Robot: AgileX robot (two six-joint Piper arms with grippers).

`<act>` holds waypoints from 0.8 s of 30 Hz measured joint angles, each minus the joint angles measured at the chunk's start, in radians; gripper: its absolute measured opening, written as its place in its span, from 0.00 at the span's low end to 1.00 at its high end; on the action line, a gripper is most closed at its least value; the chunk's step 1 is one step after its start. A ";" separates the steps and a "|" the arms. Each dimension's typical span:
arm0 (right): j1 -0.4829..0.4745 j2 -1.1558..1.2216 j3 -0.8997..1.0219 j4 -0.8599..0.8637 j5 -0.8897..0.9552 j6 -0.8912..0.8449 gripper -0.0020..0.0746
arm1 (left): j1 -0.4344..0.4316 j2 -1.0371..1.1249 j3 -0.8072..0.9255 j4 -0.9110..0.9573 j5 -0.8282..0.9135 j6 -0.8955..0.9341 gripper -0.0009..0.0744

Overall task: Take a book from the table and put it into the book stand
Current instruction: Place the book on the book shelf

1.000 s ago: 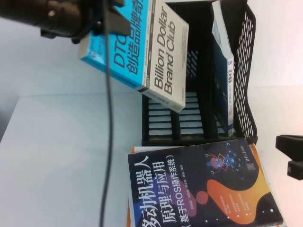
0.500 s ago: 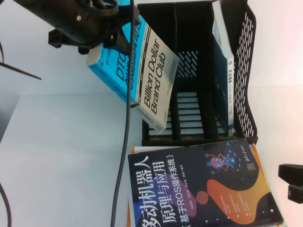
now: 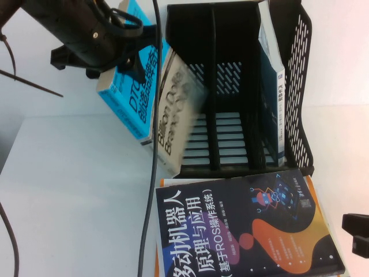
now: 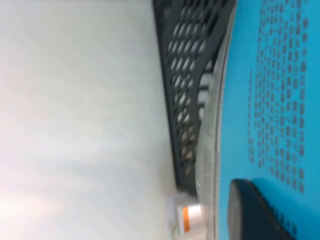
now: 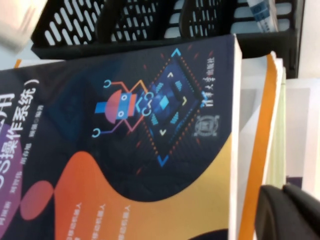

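Next, my left gripper lets go of the blue and grey book in the stand's outer slot (image 3: 191, 160) farthest from the dark teal book.
The blue and grey "Billion Dollar Brand Club" book (image 3: 138, 98) hangs tilted in the air over the left slot of the black book stand (image 3: 297, 86), at its left wall. Its blurred grey lower end is near the stand's front left corner. My left gripper (image 3: 124, 49) is shut on the book's upper blue part. In the left wrist view one finger (image 4: 250, 210) presses the blue cover (image 4: 275, 100), with the stand's mesh side (image 4: 192, 75) beside it. The stand's left and middle slots are empty. My right gripper (image 3: 357, 234) is shut and empty at the right edge, low.
A dark teal book (image 3: 271, 98) stands in the stand's right slot. A dark navy book with orange-purple graphics (image 3: 242, 231) lies on a stack in front of the stand, also in the right wrist view (image 5: 125, 125). The white table (image 3: 75, 190) spreads to the left.
My left gripper has carried the book left and down and swung it more upright, from over the stand's left slots to beside the left wall. The right gripper has dropped lower.
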 joint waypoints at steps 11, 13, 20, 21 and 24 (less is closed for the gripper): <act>0.000 0.000 0.000 0.033 -0.020 0.000 0.02 | -0.001 0.000 0.000 -0.005 -0.062 -0.036 0.25; 0.000 0.000 0.000 0.035 -0.020 0.004 0.02 | -0.002 0.004 0.000 -0.017 -0.122 -0.049 0.25; 0.000 0.000 0.000 0.036 -0.020 0.005 0.02 | -0.002 0.068 -0.005 -0.043 -0.217 -0.067 0.25; 0.000 0.000 0.002 0.038 -0.020 0.005 0.02 | -0.002 0.083 -0.005 -0.047 -0.218 -0.067 0.25; 0.000 0.000 0.002 0.040 -0.020 0.005 0.02 | -0.004 0.126 -0.005 -0.058 -0.219 -0.067 0.25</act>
